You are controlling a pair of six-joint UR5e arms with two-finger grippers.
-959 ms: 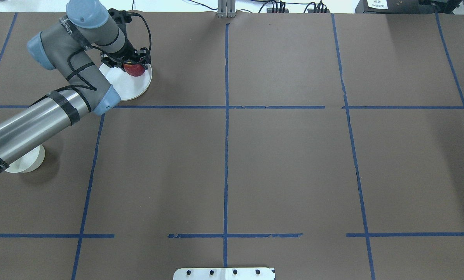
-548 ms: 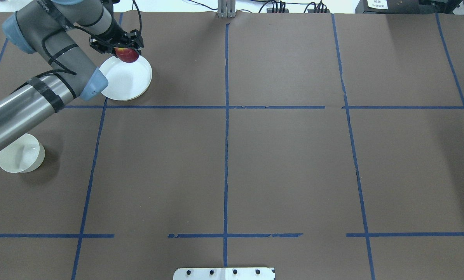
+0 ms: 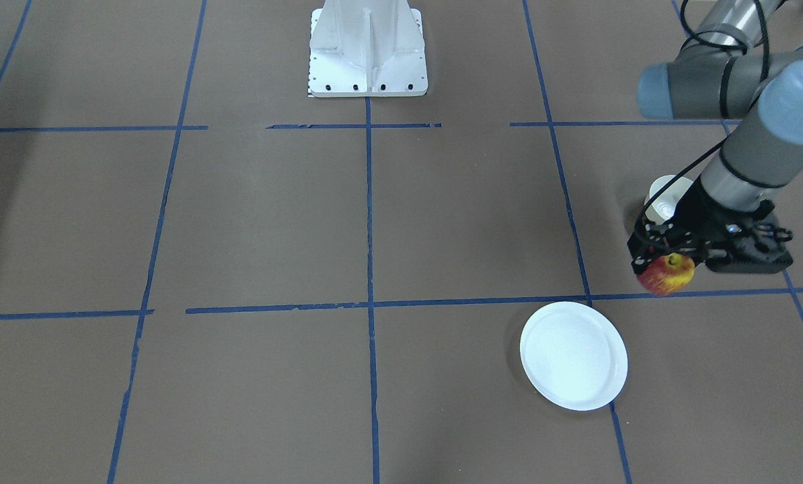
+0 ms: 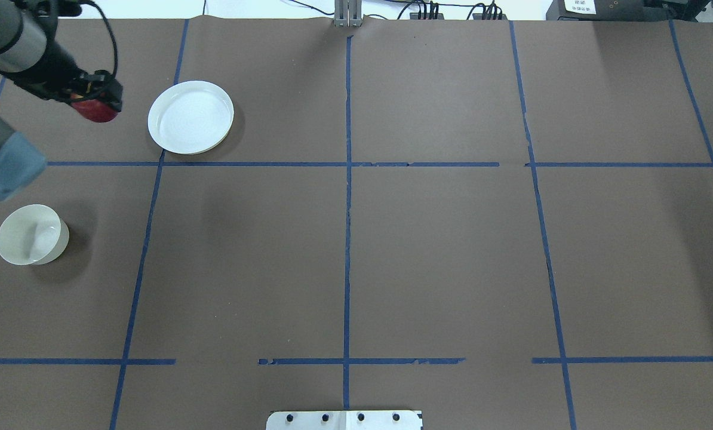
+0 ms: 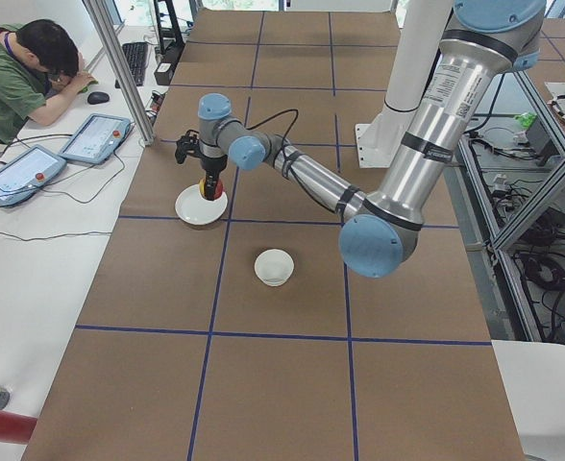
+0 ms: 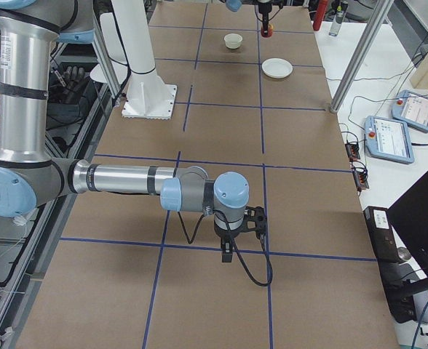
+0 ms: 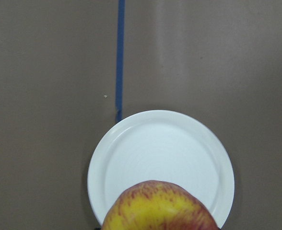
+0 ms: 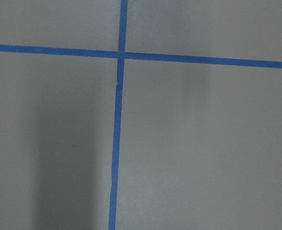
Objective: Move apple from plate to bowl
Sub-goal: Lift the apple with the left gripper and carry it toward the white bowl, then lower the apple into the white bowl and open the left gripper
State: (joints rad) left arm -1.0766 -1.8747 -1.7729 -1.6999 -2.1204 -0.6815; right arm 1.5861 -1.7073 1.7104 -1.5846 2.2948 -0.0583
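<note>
I need to release the apple from my left gripper inside the cream bowl (image 3: 679, 204) that stands nearer the robot than the white plate. The apple is in the air beside the plate now.
My left gripper (image 4: 91, 99) is shut on the red and yellow apple (image 4: 98, 112) and holds it in the air to the left of the white plate (image 4: 190, 116). In the front view the apple (image 3: 668, 275) hangs under the gripper (image 3: 664, 258), above and right of the plate (image 3: 573, 355). The left wrist view shows the apple (image 7: 160, 208) over the bare plate (image 7: 160, 143). The cream bowl (image 4: 32, 234) stands nearer the robot, and in the front view the gripper partly hides it (image 3: 664, 191). My right gripper (image 6: 228, 249) shows only in the exterior right view, and I cannot tell whether it is open or shut.
Blue tape lines (image 4: 347, 179) divide the brown table cover. The robot's white base plate (image 3: 368, 50) stands at the middle of the near edge. An operator (image 5: 18, 77) sits with tablets beyond the table's far long side.
My left gripper has lifted the apple off the plate and carried it to the left. The plate is now bare, and the arm no longer covers the bowl.
</note>
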